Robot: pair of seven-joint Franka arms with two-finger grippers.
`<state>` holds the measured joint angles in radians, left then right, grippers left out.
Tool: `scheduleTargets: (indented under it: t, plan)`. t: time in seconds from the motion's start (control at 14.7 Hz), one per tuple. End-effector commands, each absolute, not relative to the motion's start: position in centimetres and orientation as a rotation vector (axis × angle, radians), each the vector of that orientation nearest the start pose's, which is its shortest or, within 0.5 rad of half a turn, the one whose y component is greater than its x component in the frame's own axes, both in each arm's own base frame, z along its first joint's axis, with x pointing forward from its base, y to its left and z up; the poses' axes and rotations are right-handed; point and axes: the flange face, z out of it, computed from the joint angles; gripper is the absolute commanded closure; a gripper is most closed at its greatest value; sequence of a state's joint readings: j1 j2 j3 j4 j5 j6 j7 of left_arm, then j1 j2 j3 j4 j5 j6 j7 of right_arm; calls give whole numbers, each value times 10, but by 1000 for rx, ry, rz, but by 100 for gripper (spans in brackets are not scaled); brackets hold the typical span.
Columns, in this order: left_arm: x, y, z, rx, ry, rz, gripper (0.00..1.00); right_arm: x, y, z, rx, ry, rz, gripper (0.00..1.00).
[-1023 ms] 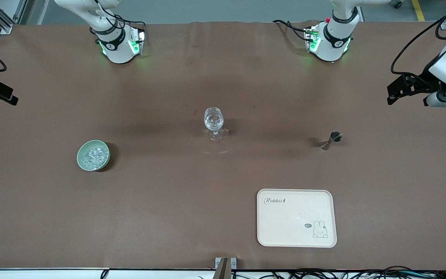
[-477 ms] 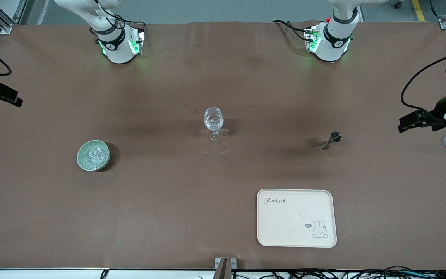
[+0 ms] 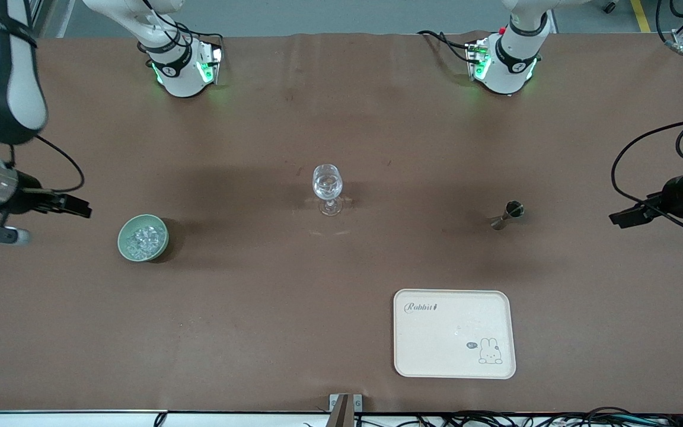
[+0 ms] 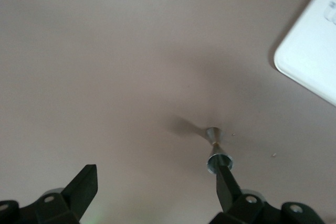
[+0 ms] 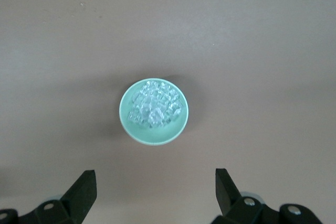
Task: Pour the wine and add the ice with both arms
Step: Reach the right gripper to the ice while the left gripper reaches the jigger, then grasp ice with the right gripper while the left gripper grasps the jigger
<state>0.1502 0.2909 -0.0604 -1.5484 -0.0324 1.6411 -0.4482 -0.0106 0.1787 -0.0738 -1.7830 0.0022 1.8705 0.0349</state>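
Observation:
The robot's right gripper should close on the ice cube (image 3: 139, 244) (image 5: 156, 117) at the side of the heap nearest that gripper, inside the pale green bowl.
A clear stemmed glass (image 3: 326, 188) stands upright mid-table. The ice (image 3: 143, 240) (image 5: 155, 107) is a glittering heap in a pale green bowl (image 3: 127, 230) (image 5: 154, 136) toward the right arm's end. A small steel jigger (image 3: 507, 215) (image 4: 216, 153) stands toward the left arm's end. No wine shows; the jigger's contents are hidden. My right gripper (image 3: 83, 209) (image 5: 156, 184) hangs open and empty over the cloth just short of the bowl. Also open and empty, my left gripper (image 3: 617, 218) (image 4: 156, 184) hovers over the cloth short of the jigger.
A cream tray (image 3: 454, 356) (image 4: 315, 61) with a rabbit print lies nearer the front camera than the jigger. The arms' bases (image 3: 184, 68) stand along the table's edge farthest from the camera. A brown cloth (image 3: 258, 296) covers the table.
The right arm has come in from the table's left end; the left arm has moved down and toward the front. The right gripper has moved toward the bowl; the left gripper has dropped but is still well above the jigger. Both stayed open.

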Motion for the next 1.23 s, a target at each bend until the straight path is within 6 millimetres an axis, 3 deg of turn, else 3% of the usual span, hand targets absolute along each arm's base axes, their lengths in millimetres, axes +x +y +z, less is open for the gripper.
scheduleTargets:
  t: [0.0, 0.14, 0.27, 0.55, 0.82, 1.16]
  plan:
    - [631, 75, 428, -2986, -1247, 515, 0, 597, -50, 397, -3132, 162, 148, 0]
    - [636, 88, 385, -2960, -1431, 673, 6, 602, -48, 363, -3137, 156, 151, 0]
    - [637, 102, 351, -2901, -1589, 804, 6, 608, -50, 325, -3141, 105, 161, 0]
    - [627, 93, 275, -2811, -1765, 1130, 6, 595, -51, 272, -3151, 43, 87, 5]
    - [603, 84, 217, -2743, -1852, 1353, 9, 582, -38, 251, -3146, 9, 99, 30]
    - [581, 72, 171, -2736, -1883, 1503, 14, 576, -34, 236, -3143, 0, 144, 34]
